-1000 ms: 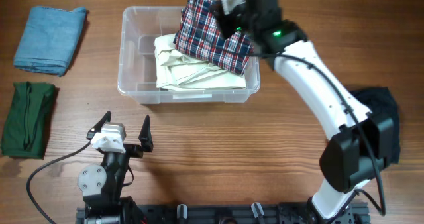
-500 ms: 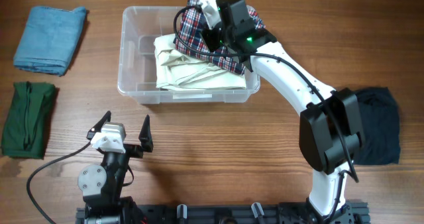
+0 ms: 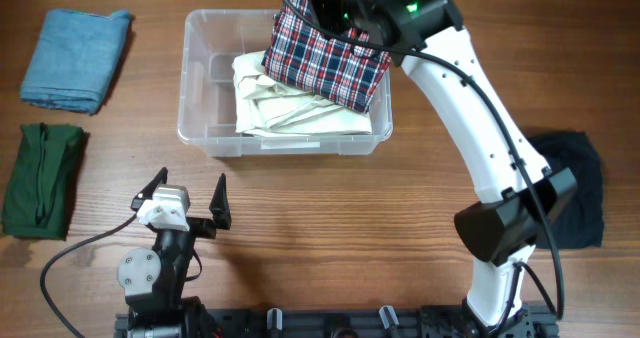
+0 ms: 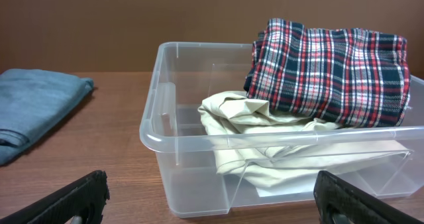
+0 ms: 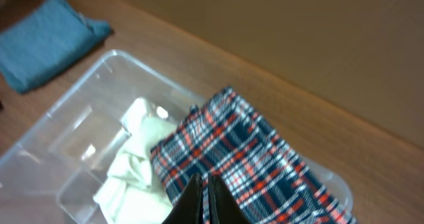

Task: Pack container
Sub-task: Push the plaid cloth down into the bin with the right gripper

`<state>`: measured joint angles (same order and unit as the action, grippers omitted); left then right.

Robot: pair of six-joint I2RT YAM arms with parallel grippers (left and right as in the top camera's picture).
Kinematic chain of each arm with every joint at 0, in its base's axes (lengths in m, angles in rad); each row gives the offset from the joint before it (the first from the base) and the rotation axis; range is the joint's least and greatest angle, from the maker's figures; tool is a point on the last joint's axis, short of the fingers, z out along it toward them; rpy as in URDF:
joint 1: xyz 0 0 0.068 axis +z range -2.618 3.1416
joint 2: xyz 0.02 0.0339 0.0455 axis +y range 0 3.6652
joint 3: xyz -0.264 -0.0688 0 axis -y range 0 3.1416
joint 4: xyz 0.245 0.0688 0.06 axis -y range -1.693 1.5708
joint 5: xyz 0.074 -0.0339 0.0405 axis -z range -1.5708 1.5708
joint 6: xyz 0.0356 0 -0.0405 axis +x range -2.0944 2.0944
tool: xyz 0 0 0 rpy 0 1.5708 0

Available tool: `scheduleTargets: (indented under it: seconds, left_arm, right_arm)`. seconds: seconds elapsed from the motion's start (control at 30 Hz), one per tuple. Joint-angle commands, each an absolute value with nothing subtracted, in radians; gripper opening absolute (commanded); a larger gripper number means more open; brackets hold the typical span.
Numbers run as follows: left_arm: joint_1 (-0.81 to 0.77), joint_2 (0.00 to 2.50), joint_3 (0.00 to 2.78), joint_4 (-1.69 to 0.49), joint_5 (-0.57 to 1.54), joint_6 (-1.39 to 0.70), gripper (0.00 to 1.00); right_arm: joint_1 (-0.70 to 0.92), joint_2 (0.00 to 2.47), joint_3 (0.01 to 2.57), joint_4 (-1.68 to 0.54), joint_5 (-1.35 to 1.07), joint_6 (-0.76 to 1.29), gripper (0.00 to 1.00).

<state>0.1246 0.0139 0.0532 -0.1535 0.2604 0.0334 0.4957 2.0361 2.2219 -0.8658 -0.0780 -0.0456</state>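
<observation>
The plaid cloth's far edge pokes above the container's back rim, so my right gripper needs to press the cloth [image 3: 291, 30] down near that edge with its fingers shut and tuck it inside the container's rim.
The clear container [image 3: 185, 78] stands at the back middle of the table. Inside it a cream cloth [image 3: 290, 113] lies crumpled. A red, white and navy plaid cloth [image 3: 325, 63] rests on top, draped over the right rim. My right gripper [image 3: 330, 6] hovers above the plaid cloth's far edge, shut with nothing between its fingers. The right wrist view looks down past the shut gripper [image 5: 204, 184] onto the plaid cloth [image 5: 245, 158] and the container [image 5: 66, 128]. My left gripper [image 3: 187, 186] stands open near the front edge, facing the container [image 4: 159, 138].
A folded blue cloth [image 3: 75, 58] lies at the back left, with a folded dark green cloth [image 3: 40, 178] in front of it. A dark navy cloth [image 3: 575, 188] lies at the right, partly behind the right arm.
The right arm dipped over the plaid cloth half a second ago and has since risen and swung back. The plaid cloth sits much as before. The left arm has not moved.
</observation>
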Motion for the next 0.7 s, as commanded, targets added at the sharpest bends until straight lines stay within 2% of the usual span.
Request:
scheduleTargets:
  seconds: [0.0, 0.13, 0.17, 0.27, 0.3, 0.67]
  left_arm:
    - [0.120, 0.007, 0.047, -0.153, 0.262, 0.049, 1.00]
    - [0.120, 0.007, 0.047, -0.153, 0.262, 0.049, 1.00]
    - [0.120, 0.007, 0.047, -0.153, 0.262, 0.049, 1.00]
    - [0.120, 0.007, 0.047, -0.153, 0.262, 0.049, 1.00]
    - [0.120, 0.007, 0.047, -0.153, 0.262, 0.049, 1.00]
    - [0.120, 0.007, 0.047, -0.153, 0.262, 0.049, 1.00]
  right_arm:
    - [0.496, 2.063, 2.231, -0.803, -0.099, 0.007, 0.17]
    - [0.496, 2.107, 2.231, -0.720, -0.093, 0.003, 0.25]
    - [0.496, 2.123, 2.231, -0.704, -0.093, 0.003, 0.25]
    - [0.496, 2.173, 2.231, -0.681, -0.085, 0.001, 0.06]
    - [0.496, 2.189, 2.231, -0.677, -0.085, 0.001, 0.04]
    - [0.506, 2.298, 2.231, -0.667, -0.089, 0.003, 0.04]
